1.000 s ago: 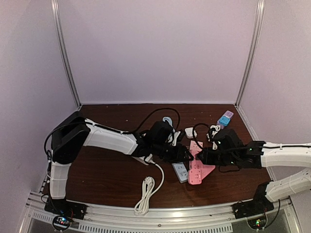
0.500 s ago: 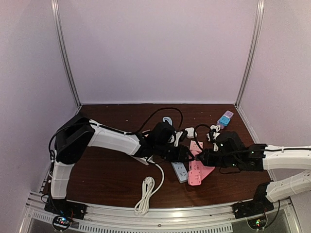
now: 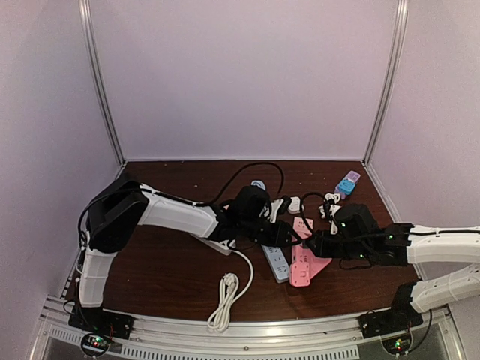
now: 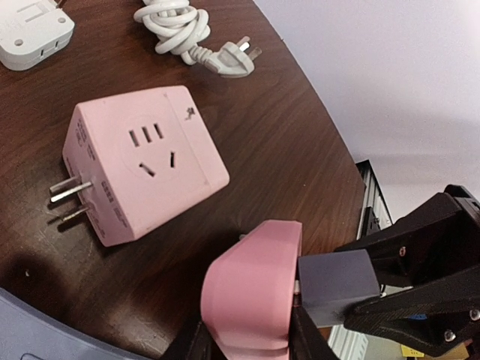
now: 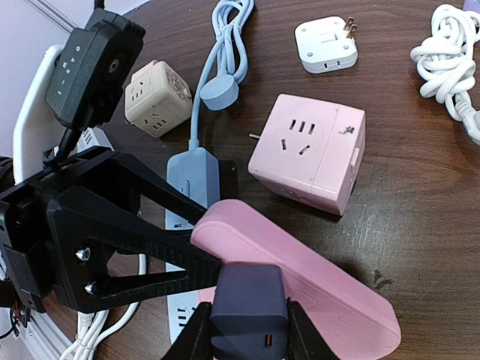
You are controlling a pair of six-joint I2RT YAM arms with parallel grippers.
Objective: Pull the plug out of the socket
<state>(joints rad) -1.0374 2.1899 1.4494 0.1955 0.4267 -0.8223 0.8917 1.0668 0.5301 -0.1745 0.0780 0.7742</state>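
Next, I release the dark grey plug from my right gripper between the pink power strip and the coiled white cable (image 3: 329, 244) (image 5: 414, 276).
A pink power strip (image 3: 304, 262) lies on the brown table, with a dark grey plug (image 5: 247, 311) at its right side. My left gripper (image 3: 289, 238) is shut on the strip's near end; in the left wrist view the gripper (image 4: 247, 341) clamps the pink strip (image 4: 255, 289) from both sides. My right gripper (image 3: 321, 244) is shut on the plug, and in the right wrist view the gripper (image 5: 247, 334) holds its two sides. The plug (image 4: 337, 281) sits close against the strip's face with a thin gap between them. The two grippers almost touch.
A pink cube adapter (image 5: 311, 150) lies just beyond the strip. A blue-grey power strip (image 3: 276, 262) lies to its left. A beige cube socket (image 5: 154, 97), a white adapter (image 5: 326, 43) and a coiled white cable (image 5: 450, 45) lie farther back. Another white cable coil (image 3: 223, 296) lies near the front edge.
My left gripper has barely moved, staying at the end of the pink strip. The right gripper has stayed on the plug, shifting slightly.
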